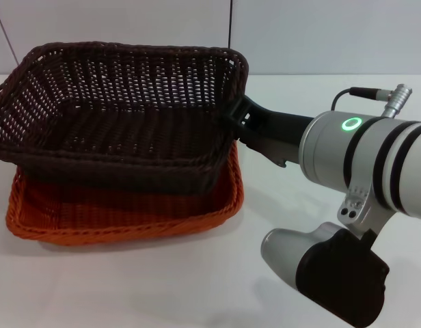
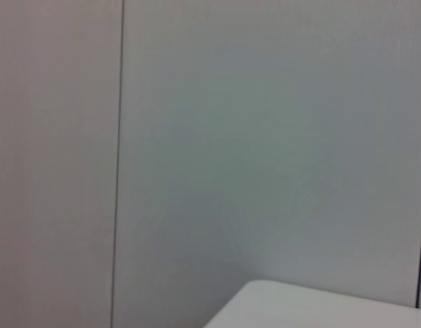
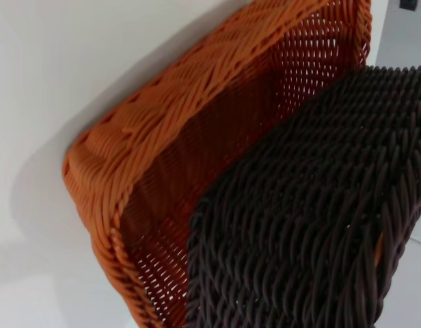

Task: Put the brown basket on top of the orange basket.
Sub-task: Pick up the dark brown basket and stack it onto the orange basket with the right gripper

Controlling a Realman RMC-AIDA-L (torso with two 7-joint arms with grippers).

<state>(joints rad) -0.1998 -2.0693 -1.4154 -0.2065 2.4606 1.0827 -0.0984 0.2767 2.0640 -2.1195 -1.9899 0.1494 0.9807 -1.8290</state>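
My right gripper has the brown basket to place, now tilted over the orange basket. It will let go of it nested down inside the orange basket's rim (image 1: 127, 158) (image 3: 279, 191), over the orange basket's woven bottom.
The brown basket (image 1: 121, 102) is held over the orange basket (image 1: 128, 219), tilted, with its lower part inside the orange one. My right gripper (image 1: 239, 116) is shut on the brown basket's right rim. The right wrist view shows the brown basket's outer wall (image 3: 313, 219) close up, inside the orange basket's corner (image 3: 163, 137). My left gripper is out of view; the left wrist view shows only wall panels and a table corner.
The white table (image 1: 163, 287) spreads around the baskets. My right arm (image 1: 361, 171) reaches in from the right edge. Wall panels (image 1: 299, 34) stand behind the table.
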